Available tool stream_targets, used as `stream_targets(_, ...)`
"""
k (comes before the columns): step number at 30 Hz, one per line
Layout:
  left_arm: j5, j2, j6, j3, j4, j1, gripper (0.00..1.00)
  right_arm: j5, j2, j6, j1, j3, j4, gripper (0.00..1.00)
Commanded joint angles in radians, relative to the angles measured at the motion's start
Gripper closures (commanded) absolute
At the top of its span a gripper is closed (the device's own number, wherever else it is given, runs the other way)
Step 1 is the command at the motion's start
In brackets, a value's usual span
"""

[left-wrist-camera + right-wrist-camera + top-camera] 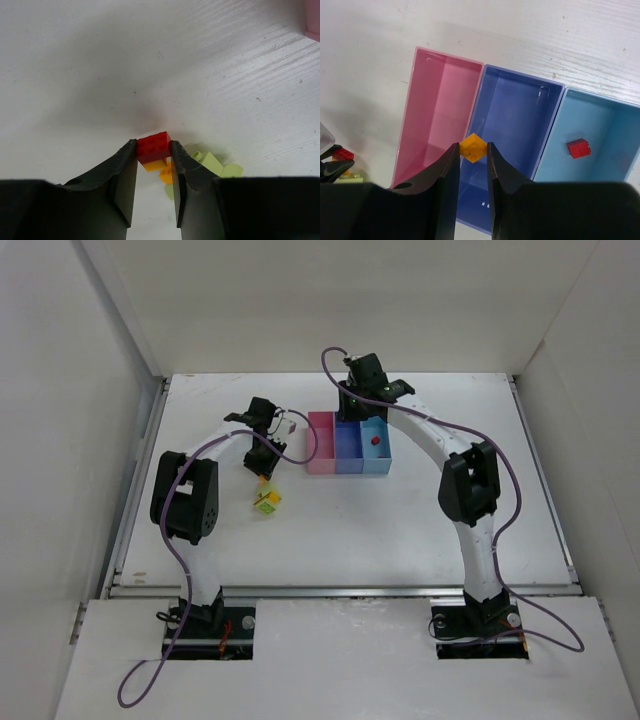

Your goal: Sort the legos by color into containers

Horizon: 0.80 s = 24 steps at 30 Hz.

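Next, my right gripper releases the orange lego, held above the wall between bins, inside the purple-blue bin point(338, 451) point(486, 145), near the side of the pink bin.
Three joined bins stand mid-table: pink point(321, 443), purple-blue point(347, 445), light blue point(375, 448). A red lego point(375, 440) lies in the light blue bin; it also shows in the right wrist view point(579, 148). My right gripper point(473, 149) is shut on an orange lego point(473, 148), held above the wall between the pink bin point(437, 110) and the purple-blue bin point(515, 125). My left gripper point(154, 146) is shut on a red lego point(154, 146) just above a small pile: a yellow lego point(155, 165), an orange lego point(166, 172) and lime green legos point(212, 162). That pile point(266, 500) lies left of the bins.
White walls enclose the table on the left, the back and the right. The light blue bin point(600, 135) is the rightmost. A corner of the pink bin point(313, 20) shows at the top right of the left wrist view. Purple cables trail from both arms.
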Motion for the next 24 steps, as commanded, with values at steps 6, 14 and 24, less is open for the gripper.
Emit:
stream_targets(6,0.006,-0.038,-0.008,0.009,-0.024,0.004,0.97,0.035,-0.045,-0.001,0.007,0.028,0.007,1.00)
stream_targets(14,0.006,-0.038,-0.008,0.009,-0.024,0.004,0.97,0.035,-0.045,-0.001,0.007,0.019,0.007,1.00)
stream_targets(24,0.006,-0.048,-0.008,0.000,-0.015,0.004,0.97,0.026,-0.023,0.017,0.007,0.016,0.008,1.00)
